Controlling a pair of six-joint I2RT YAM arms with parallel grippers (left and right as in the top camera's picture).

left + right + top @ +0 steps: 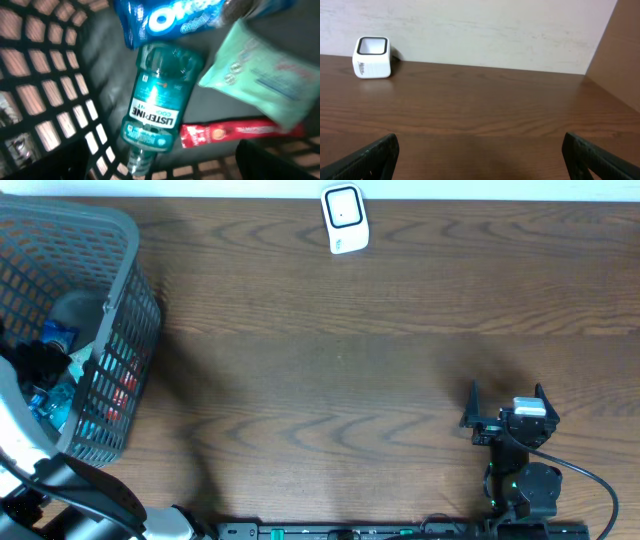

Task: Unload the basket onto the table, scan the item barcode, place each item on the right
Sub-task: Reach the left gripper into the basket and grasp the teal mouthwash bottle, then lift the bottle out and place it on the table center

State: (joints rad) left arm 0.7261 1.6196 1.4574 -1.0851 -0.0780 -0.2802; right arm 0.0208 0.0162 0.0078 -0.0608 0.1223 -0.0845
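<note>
I should close my left gripper around the label on the body (57,408) (155,107) of the teal Listerine bottle, between the bottle's cap and its base.
The white barcode scanner (344,218) stands at the table's far edge and also shows in the right wrist view as a scanner (371,57) at far left. My left gripper (35,362) is down inside the grey basket (120,350), open and holding nothing. In its wrist view the left gripper (160,167) hangs over a teal Listerine bottle (157,95) lying on the basket floor. Around it lie a blue Oreo pack (170,17), a pale green wipes pack (265,75) and a red tube (240,132). My right gripper (506,395) rests open and empty at the near right.
The basket's lattice wall (50,100) rises close on the left of the left gripper. In the right wrist view, bare wooden table (480,110) stretches ahead of the right gripper (480,160) to a pale wall, with a brown panel (620,55) at right.
</note>
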